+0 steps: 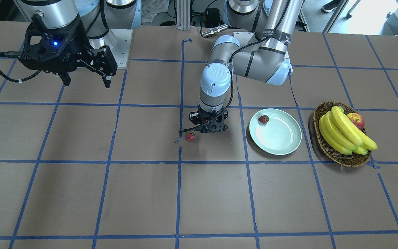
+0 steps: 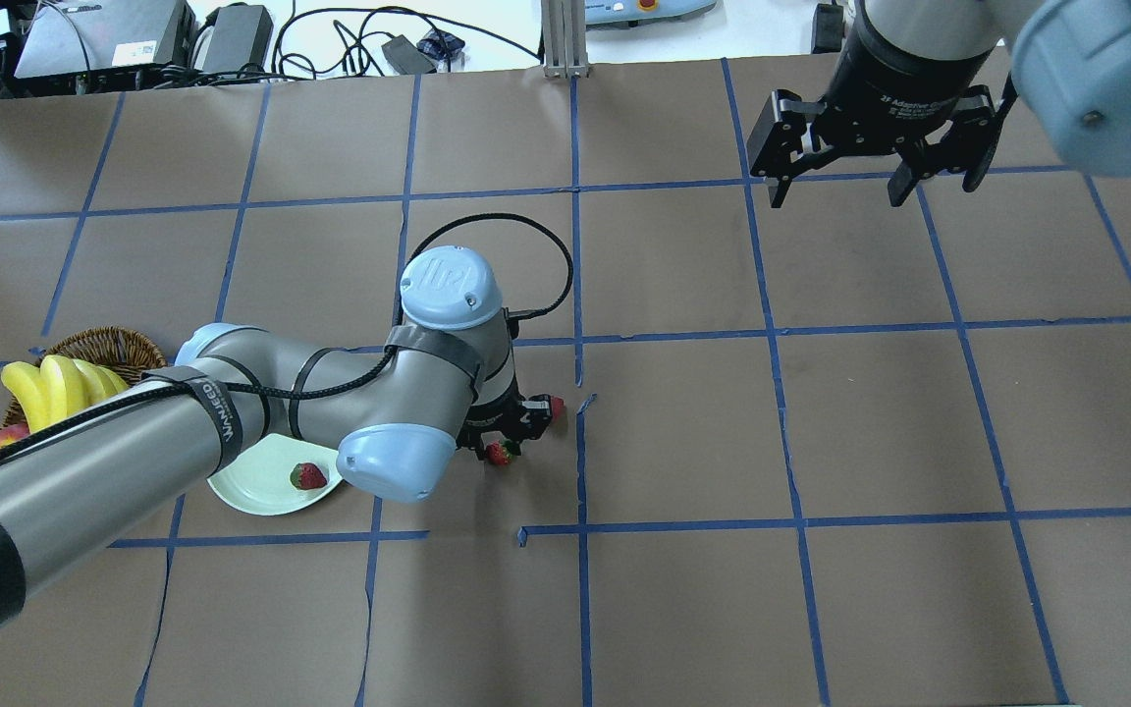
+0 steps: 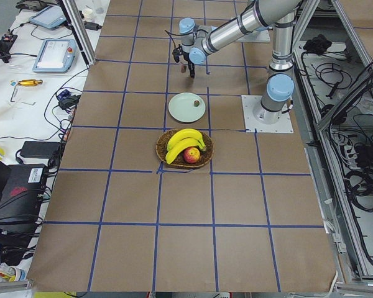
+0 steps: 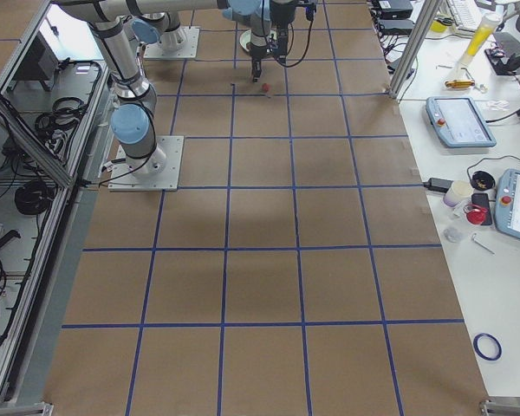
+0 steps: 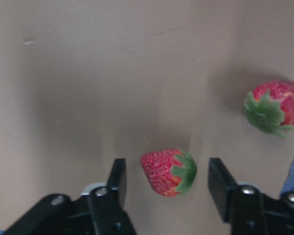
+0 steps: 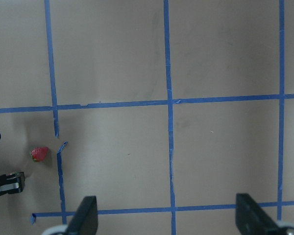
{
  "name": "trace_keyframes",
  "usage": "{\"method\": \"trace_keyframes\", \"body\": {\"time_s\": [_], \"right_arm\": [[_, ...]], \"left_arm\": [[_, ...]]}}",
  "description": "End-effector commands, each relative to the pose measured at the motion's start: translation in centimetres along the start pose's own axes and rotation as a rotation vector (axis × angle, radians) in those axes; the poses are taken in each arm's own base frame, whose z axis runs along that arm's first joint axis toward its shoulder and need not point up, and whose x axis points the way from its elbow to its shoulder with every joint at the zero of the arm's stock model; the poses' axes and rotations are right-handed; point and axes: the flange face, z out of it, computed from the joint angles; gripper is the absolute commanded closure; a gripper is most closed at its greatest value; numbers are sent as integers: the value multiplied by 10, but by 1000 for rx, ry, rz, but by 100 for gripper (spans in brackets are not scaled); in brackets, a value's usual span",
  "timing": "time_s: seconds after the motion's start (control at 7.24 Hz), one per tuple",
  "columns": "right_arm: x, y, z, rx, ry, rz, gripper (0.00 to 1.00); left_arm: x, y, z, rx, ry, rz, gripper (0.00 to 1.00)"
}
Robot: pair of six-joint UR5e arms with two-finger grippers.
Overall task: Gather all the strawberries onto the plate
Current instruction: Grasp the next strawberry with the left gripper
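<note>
Next, my left gripper sets the strawberry down in the pale green plate point(image 1: 272, 120). It will go next to the strawberry that sits there.
One strawberry point(image 5: 167, 172) lies on the table between the open fingers of my left gripper point(image 5: 168, 169), which hangs low over it; it also shows in the overhead view point(image 2: 500, 453). A second strawberry point(image 5: 275, 112) lies on the table just beside the gripper point(image 1: 190, 137). A third strawberry point(image 1: 263, 119) sits in the pale green plate point(image 1: 288, 147), near its rim. My right gripper point(image 1: 87, 83) is open and empty, held high and far from the berries.
A wicker basket point(image 1: 325, 147) with bananas point(image 1: 344, 133) and an apple point(image 1: 356, 120) stands just beyond the plate. Blue tape lines grid the brown table. The left arm's elbow point(image 2: 394, 462) is raised high behind the plate.
</note>
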Motion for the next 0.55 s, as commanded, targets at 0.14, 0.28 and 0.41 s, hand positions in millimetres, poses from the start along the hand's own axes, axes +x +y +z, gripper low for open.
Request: {"method": "trace_keyframes", "body": {"time_s": [0.14, 0.28, 0.41], "right_arm": [[0, 0, 0, 0, 0, 0, 0], [0, 0, 0, 0, 0, 0, 0], [0, 0, 0, 0, 0, 0, 0]], "left_arm": [[-2, -17, -41, 83, 16, 50, 88], [-27, -43, -69, 90, -13, 12, 88], [-61, -54, -89, 53, -40, 30, 87]]}}
